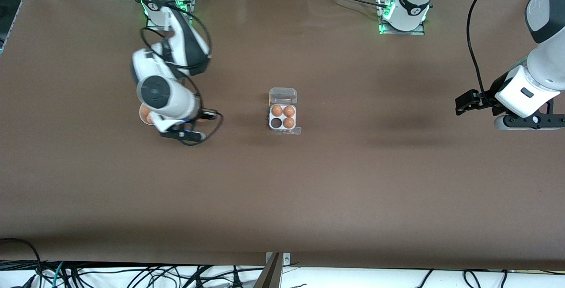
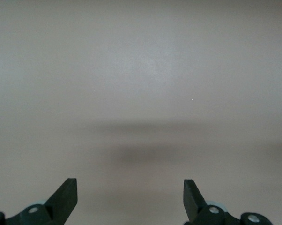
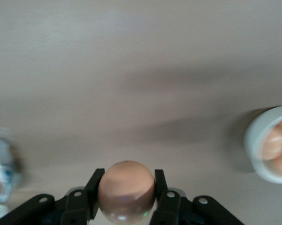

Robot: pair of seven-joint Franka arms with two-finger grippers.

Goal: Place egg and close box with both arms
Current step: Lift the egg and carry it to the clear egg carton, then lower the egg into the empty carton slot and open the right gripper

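Note:
I will let the egg, still held above the table, go from my right gripper in the empty cup of the box [image 1: 276, 123], next to the other three eggs.
My right gripper [image 1: 208, 114] is shut on an orange-brown egg [image 3: 127, 187] and holds it above the table, between the round white bowl [image 3: 254, 140] and the box. The box [image 1: 282, 118] is a small white tray with its clear lid [image 1: 283, 96] open. Three eggs sit in its cups, and the cup nearest the front camera on the right arm's side [image 1: 276, 123] is empty. In the right wrist view the box [image 3: 0, 164] shows blurred at the edge. My left gripper [image 1: 462, 102] is open and empty over bare table at the left arm's end [image 2: 130, 194].
The white bowl [image 1: 142, 113] holds more eggs and lies mostly hidden under my right arm. Brown table top stretches all round the box. Cables hang along the table's front edge.

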